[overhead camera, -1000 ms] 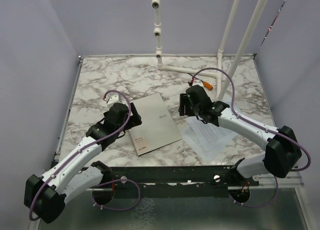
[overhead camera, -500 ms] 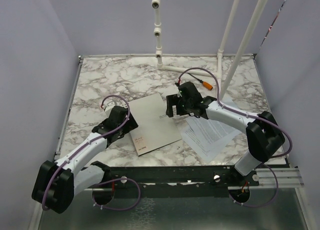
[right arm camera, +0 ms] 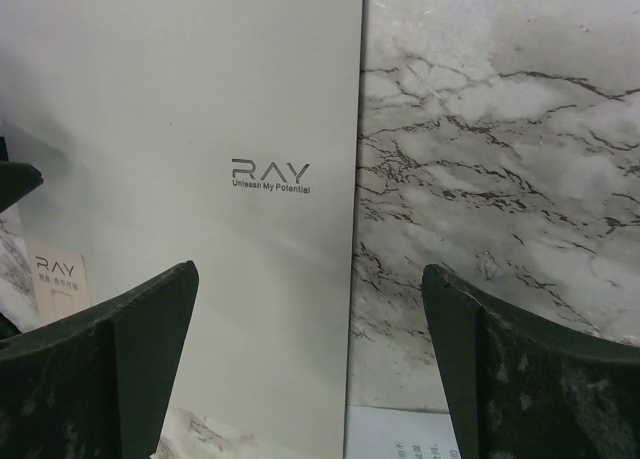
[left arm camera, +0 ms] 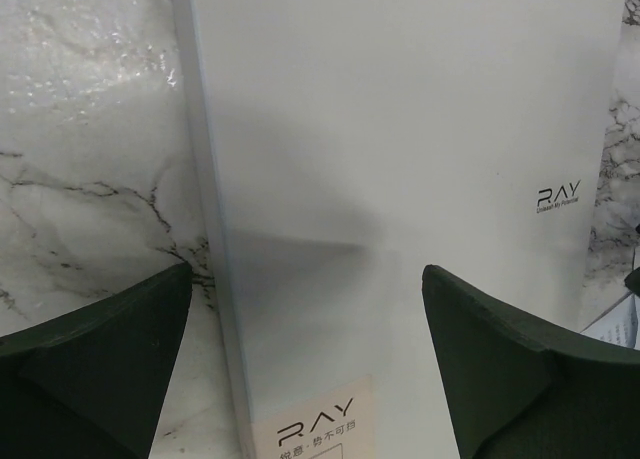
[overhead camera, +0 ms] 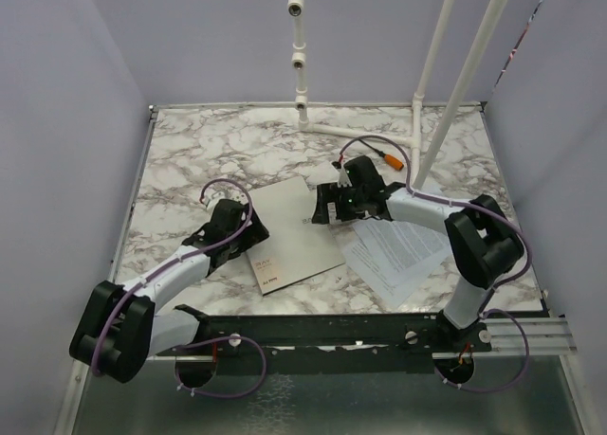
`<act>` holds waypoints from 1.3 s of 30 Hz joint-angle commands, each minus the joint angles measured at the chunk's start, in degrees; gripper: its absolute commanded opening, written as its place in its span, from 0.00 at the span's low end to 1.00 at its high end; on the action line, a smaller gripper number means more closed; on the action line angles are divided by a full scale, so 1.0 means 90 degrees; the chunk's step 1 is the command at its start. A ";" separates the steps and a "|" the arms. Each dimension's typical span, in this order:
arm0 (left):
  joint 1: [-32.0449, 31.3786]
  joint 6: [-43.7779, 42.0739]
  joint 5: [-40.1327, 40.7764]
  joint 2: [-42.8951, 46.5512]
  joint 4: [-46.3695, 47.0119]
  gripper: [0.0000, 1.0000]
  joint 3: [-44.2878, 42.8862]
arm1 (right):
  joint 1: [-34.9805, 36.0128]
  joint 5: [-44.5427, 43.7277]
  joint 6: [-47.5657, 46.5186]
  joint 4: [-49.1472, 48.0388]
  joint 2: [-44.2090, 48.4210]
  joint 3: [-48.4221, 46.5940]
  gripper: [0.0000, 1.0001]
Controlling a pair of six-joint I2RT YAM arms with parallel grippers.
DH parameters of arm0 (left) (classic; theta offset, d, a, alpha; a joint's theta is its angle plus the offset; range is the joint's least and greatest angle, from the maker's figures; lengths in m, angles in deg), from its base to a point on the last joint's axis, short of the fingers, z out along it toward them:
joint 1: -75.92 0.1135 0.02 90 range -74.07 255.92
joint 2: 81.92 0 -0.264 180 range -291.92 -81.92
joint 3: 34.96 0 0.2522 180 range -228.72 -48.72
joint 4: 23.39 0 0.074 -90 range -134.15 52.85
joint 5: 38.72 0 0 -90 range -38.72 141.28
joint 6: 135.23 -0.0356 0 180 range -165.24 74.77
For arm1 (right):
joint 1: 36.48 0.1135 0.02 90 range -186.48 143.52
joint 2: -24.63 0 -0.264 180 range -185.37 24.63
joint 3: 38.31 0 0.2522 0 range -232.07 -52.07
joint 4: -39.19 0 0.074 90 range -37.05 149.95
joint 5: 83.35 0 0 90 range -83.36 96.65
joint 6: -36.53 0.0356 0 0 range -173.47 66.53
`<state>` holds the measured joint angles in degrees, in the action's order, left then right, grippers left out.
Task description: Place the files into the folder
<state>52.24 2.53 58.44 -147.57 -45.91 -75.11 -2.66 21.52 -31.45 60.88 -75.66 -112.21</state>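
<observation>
Next, my right gripper closes on the cover's edge (overhead camera: 331, 232) (right arm camera: 350, 289) next to the RAY logo, on the files' side, because the folder's grey-beige cover has to be opened.
The folder (overhead camera: 289, 231) lies shut and flat on the marble table, grey-beige cover up. The files (overhead camera: 403, 250), white printed sheets, lie fanned just to its right. My left gripper (overhead camera: 249, 236) is low at the folder's left edge; in the left wrist view its open fingers straddle the spine edge of the folder (left arm camera: 400, 179), left gripper (left arm camera: 305, 269) holding nothing. My right gripper (overhead camera: 322, 208) hovers at the folder's right edge. In the right wrist view the folder (right arm camera: 200, 99) edge runs between the open right gripper (right arm camera: 310, 269), and a corner of the files (right arm camera: 400, 439) shows below.
The marble table (overhead camera: 209, 151) ends at a metal rail along the near edge. A white pipe frame (overhead camera: 351, 132) stands at the back centre and right. Grey walls close in the left, right and back sides.
The right gripper swung left from above the files to the folder's right edge and opened wide. The left arm came down lower at the folder's left edge.
</observation>
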 commanded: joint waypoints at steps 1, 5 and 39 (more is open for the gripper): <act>0.0033 -0.0115 -0.0491 -0.0364 0.0430 0.99 -0.0049 | -0.0108 0.0665 -0.0015 -0.0340 -0.0287 0.0119 0.98; 0.0032 -0.0275 -0.0696 -0.0590 0.0625 0.99 -0.0112 | -0.0144 0.0892 0.0028 -0.0459 -0.0427 0.0267 0.98; -0.0132 -0.0458 -0.1533 -0.1243 0.1187 0.99 -0.0036 | -0.0145 0.1342 0.2179 -0.2560 0.1443 0.2666 0.90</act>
<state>52.05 -3.67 49.46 -159.00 -31.26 -78.50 -4.25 31.84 -15.49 40.97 -65.32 -89.07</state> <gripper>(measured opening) 0.990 0.907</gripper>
